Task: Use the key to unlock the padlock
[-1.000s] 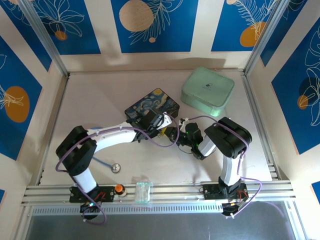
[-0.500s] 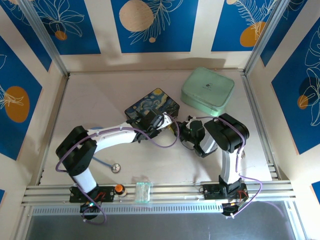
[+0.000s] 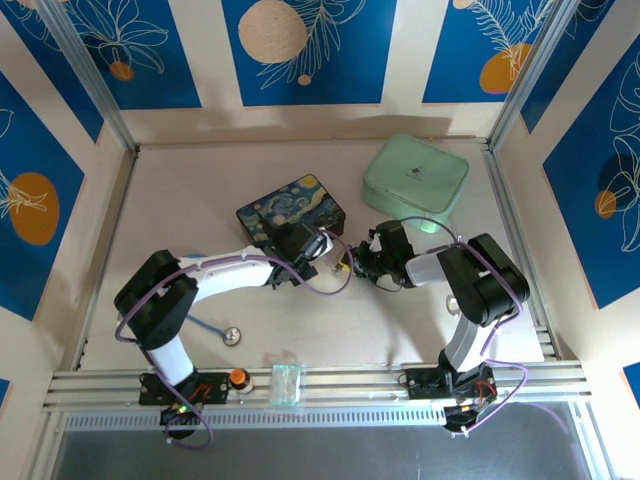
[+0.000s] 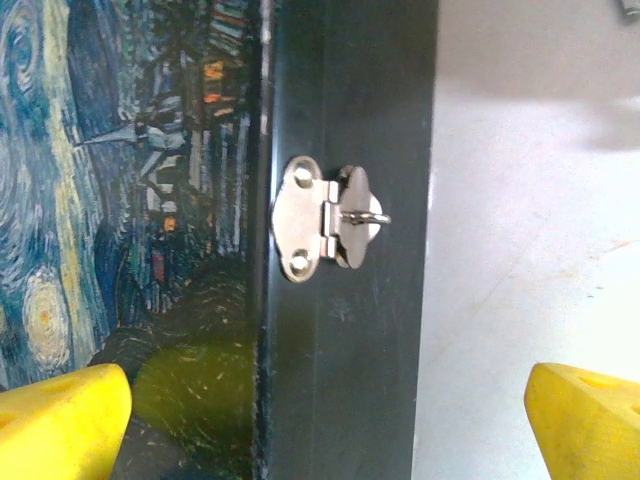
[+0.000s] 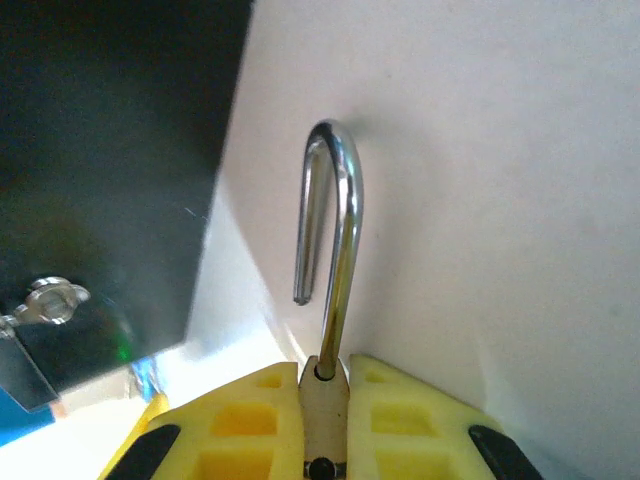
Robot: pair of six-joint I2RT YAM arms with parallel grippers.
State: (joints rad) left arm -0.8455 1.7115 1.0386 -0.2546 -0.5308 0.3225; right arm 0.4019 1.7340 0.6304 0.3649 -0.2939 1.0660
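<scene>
The padlock, now clamped between that gripper's yellow fingers, will be let go by my right gripper on the bare table about midway (image 3: pixel 383 286) between the mint-green box and the front rail.
The padlock's brass body (image 5: pixel 323 405) is clamped between the yellow fingers of my right gripper (image 5: pixel 323 380), which is shut on it. Its silver shackle (image 5: pixel 345 200) stands swung open, one end free above the table. The key is out of view. My left gripper (image 4: pixel 325 430) is open wide, its yellow fingertips (image 4: pixel 60 420) far apart over the dark blue painted tin (image 4: pixel 345 380), whose small silver clasp (image 4: pixel 325 228) faces the camera. From above, the left gripper (image 3: pixel 318 248) hovers at the tin's near right corner and the right gripper (image 3: pixel 362 262) is just to its right.
The painted tin (image 3: pixel 295 205) lies mid-table. A mint-green box (image 3: pixel 415 182) sits at the back right. A round silver disc with blue tubing (image 3: pixel 231 336) lies near the left arm's base. A small clear box (image 3: pixel 287 383) and an orange knob (image 3: pixel 239 378) rest on the front rail.
My left gripper has opened wide. The tin has shifted a little to the left and back. The right arm has swung its elbow out to the right, still holding the padlock.
</scene>
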